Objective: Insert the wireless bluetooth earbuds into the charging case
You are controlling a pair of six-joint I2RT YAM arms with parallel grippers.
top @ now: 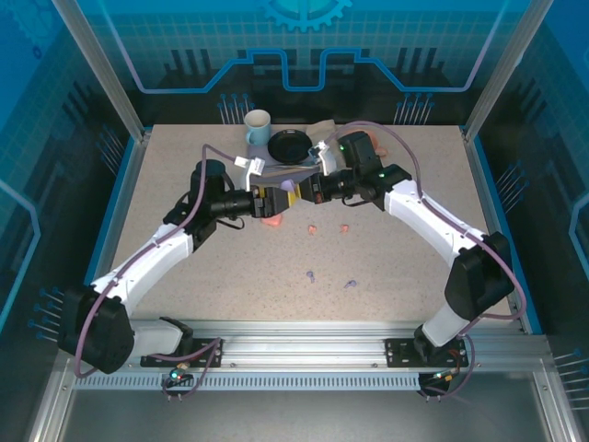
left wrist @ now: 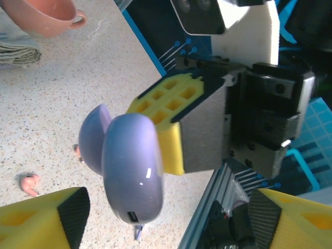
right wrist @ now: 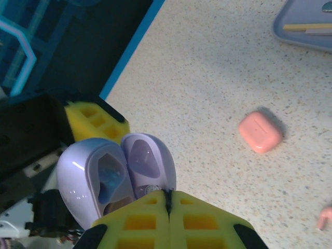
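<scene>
The right gripper holds the charging case's lid, wells facing away from my left gripper, which should swing round and grip the case's body (left wrist: 133, 168).
The lilac charging case (right wrist: 148, 161) hangs open above the table, its lid (left wrist: 93, 137) swung back from the body (left wrist: 132, 171). My right gripper (right wrist: 168, 199) is shut on the case's edge and holds it up. The left gripper (left wrist: 168, 212) is open, its yellow fingers (left wrist: 46, 218) wide on either side of the case without touching it. Both grippers meet at the table's back middle (top: 290, 189). Two pink earbuds (top: 313, 227) (top: 344, 227) and two lilac earbuds (top: 310, 274) (top: 351, 284) lie loose on the table. A shut pink case (right wrist: 260, 131) rests on the table beside them.
A mug (top: 258, 129), a black dish (top: 290, 145) and a folded cloth (left wrist: 18, 49) stand at the back of the table. A grey-blue tray (right wrist: 306, 23) lies near them. Open tabletop stretches toward the near rail (top: 304, 331).
</scene>
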